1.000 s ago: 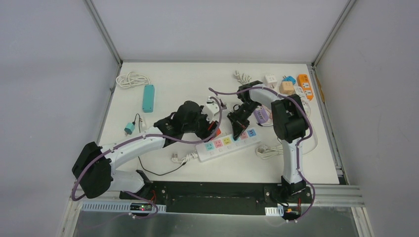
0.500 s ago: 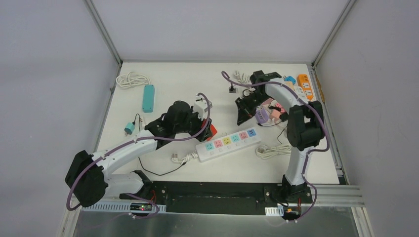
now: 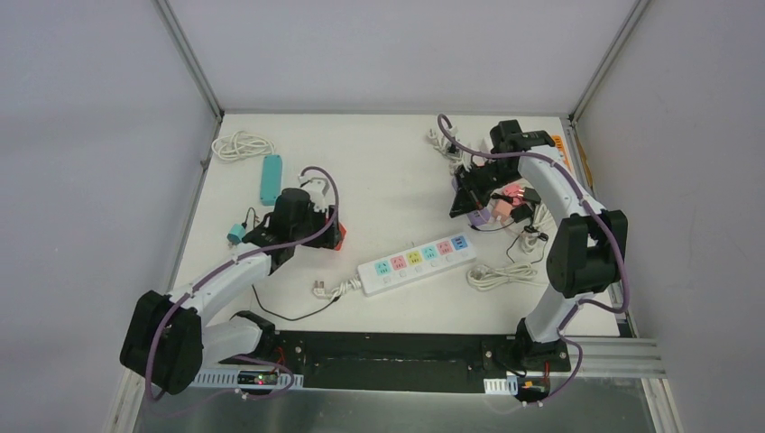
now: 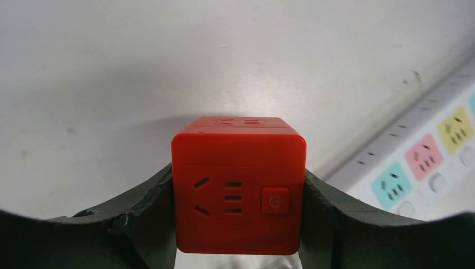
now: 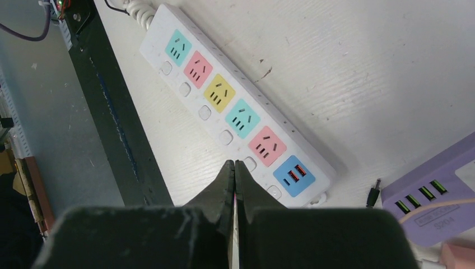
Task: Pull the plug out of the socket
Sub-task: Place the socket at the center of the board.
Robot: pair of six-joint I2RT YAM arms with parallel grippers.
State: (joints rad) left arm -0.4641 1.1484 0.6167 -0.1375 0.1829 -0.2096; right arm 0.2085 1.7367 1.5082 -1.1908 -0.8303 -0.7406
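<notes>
I should release the red cube socket on the table (image 3: 280, 236) with my left gripper, beside the teal adapter, near the teal strip.
My left gripper (image 3: 327, 230) is shut on a red cube socket (image 3: 336, 234) at the table's left middle. In the left wrist view the cube (image 4: 239, 196) sits between the two pads, and my left gripper (image 4: 238, 178) holds it by its sides. Its visible faces show bare slots and a power button, with no plug in them. My right gripper (image 3: 468, 200) is just right of the table's middle, above a purple USB socket (image 3: 481, 213). In the right wrist view my right gripper (image 5: 234, 166) has its fingers pressed together with nothing clearly between them. A small black plug can be picked out beside the purple socket.
A white power strip (image 3: 417, 260) with coloured outlets lies mid-table and shows in both wrist views (image 5: 235, 115) (image 4: 425, 162). A teal strip (image 3: 271, 178), a white cable coil (image 3: 242, 144) and a teal adapter (image 3: 236, 234) are at left. Another cable coil (image 3: 501, 273) lies right of the strip.
My left gripper has carried the red socket leftward, away from the power strip. My right gripper has swung back and to the right, from beside the red socket to over the purple one.
</notes>
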